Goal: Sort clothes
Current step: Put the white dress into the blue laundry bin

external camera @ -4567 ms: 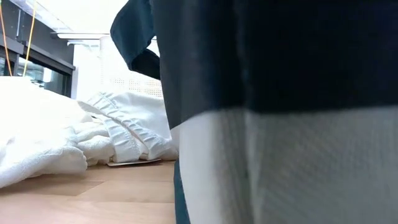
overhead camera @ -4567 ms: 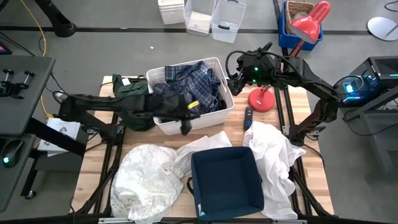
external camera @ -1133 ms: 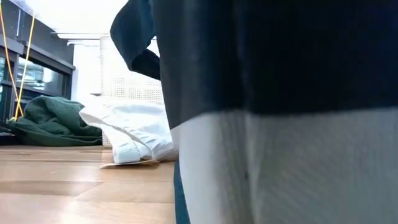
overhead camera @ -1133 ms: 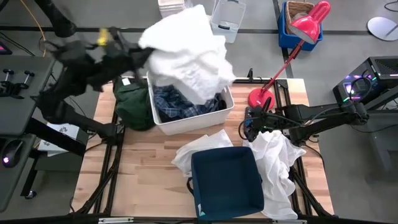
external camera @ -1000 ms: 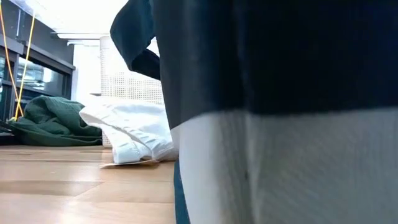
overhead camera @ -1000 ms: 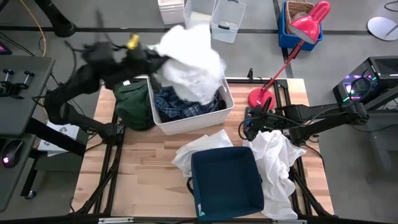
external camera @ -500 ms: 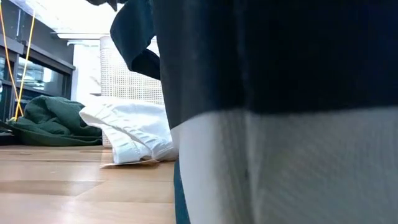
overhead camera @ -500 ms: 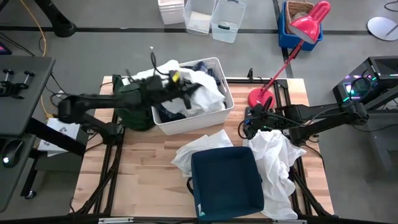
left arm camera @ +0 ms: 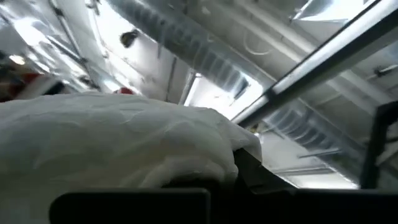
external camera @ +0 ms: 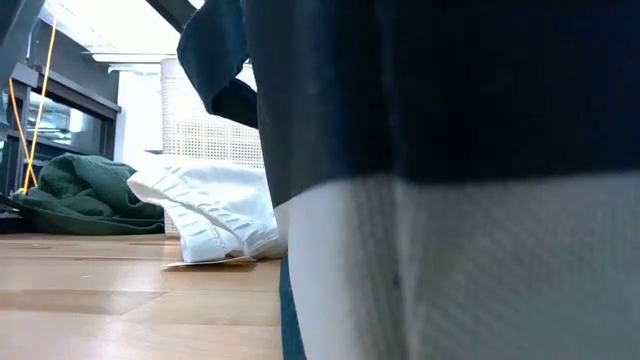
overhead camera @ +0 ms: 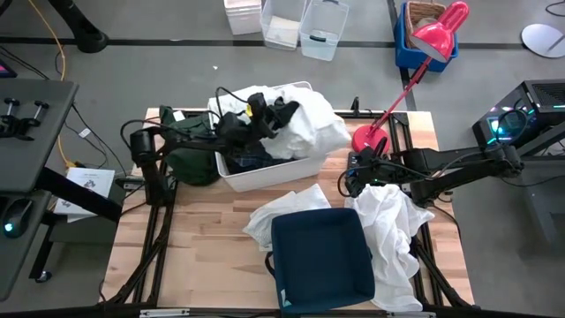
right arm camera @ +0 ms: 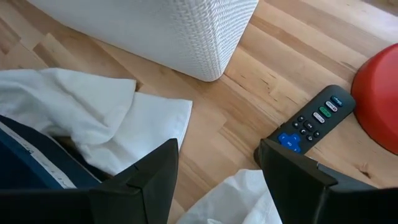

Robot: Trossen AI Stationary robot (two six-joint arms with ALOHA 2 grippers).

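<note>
Next, my left gripper lets go of the white garment down inside the white plastic bin (overhead camera: pixel 281 136), on top of the plaid shirt.
My left gripper (overhead camera: pixel 263 113) is over the white plastic bin (overhead camera: pixel 265 179), shut on a large white garment (overhead camera: pixel 311 124) that lies over the bin's right half and its right rim. The blue-and-white plaid shirt (overhead camera: pixel 254 159) lies in the bin under it. A dark green garment (overhead camera: pixel 190 146) lies on the table left of the bin. Two more white garments (overhead camera: pixel 388 221) (overhead camera: pixel 282 210) lie on the table beside the navy fabric bin (overhead camera: pixel 322 256). My right gripper (overhead camera: pixel 353 177) (right arm camera: pixel 217 180) is open and empty, low over the table right of the white bin. My left gripper holds the white garment (left arm camera: pixel 124 143) with its fingers tipped upward; bunched cloth lies over the fingers and hides the place of contact. The garment rests on the bin's contents and droops over the bin's right rim (overhead camera: pixel 328 137).
A black remote (overhead camera: pixel 352 166) (right arm camera: pixel 311 121) and a red lamp base (overhead camera: pixel 371 141) lie just beyond my right gripper. The navy bin fills most of the low view (external camera: pixel 450 150). Bare wood shows at the table's near left.
My left gripper has swung down from high above the bin's far left and toward the table's right, carrying the white garment. The garment has come down from the air onto the bin and now lies spread over its right half.
</note>
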